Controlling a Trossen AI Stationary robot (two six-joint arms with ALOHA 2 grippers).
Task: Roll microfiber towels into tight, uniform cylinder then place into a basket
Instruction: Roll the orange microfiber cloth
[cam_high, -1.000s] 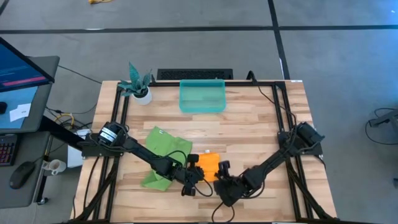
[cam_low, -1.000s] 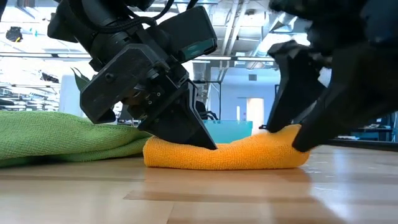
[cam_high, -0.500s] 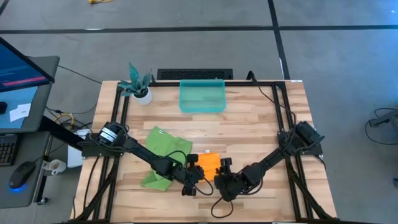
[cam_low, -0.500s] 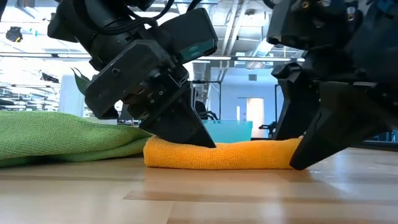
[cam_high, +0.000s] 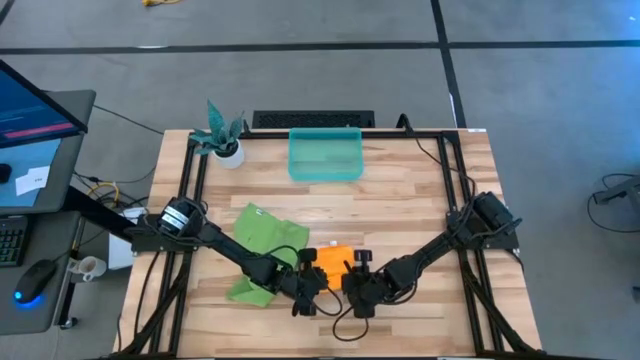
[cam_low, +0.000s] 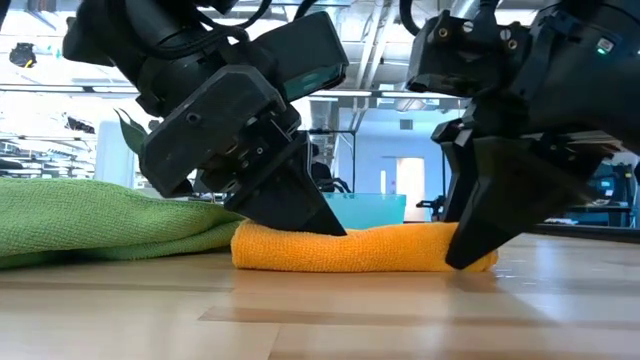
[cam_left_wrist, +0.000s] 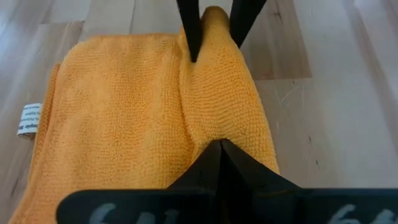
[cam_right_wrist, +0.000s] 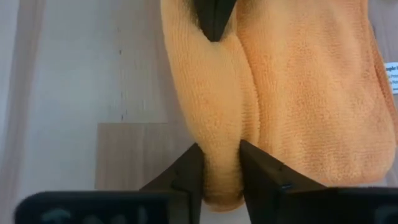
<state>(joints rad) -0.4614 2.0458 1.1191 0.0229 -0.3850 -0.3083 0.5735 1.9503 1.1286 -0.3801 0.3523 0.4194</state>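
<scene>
The shut fingers of my left gripper are pressing on the top of the orange-yellow roll, so they should back away, open and pinch the roll's end (cam_low: 246, 249) next to the lime green towel.
The orange-yellow towel (cam_high: 332, 261) lies folded on the table near the front edge, its near edge turned up into a narrow roll (cam_left_wrist: 217, 93). My left gripper (cam_left_wrist: 220, 148) is shut on the roll's left end. My right gripper (cam_right_wrist: 221, 163) is closed on the roll's right end. The lime green towel (cam_high: 262, 245) lies crumpled on the table to the left, under the left arm. At the far edge stands the teal basket (cam_high: 325, 155), with nothing in it. My left gripper presses its shut fingertips (cam_low: 333, 229) down on the left end of the roll (cam_left_wrist: 205, 134), slanting down from the table's left. I cannot tell whether any cloth is caught between the fingers. The towel stays flat on the table. My right gripper pinches the right end of the roll (cam_right_wrist: 221, 149) between its two fingers (cam_right_wrist: 189, 169), which lie across the roll. The fingers slant down from the table's right and near side. Several layers bulge up between them, and the towel rests on the table.
A small white pot with a teal plant (cam_high: 222, 140) stands at the far left corner. A white label (cam_left_wrist: 26, 118) sticks out of the orange towel's far side. Bare wood lies between the towels and the basket.
My right gripper has gone down and toward the table's left onto the orange towel's right end, rolled its wrist, and narrowed its fingers onto the roll. The towel's raised right end has been pushed lower and flatter.
</scene>
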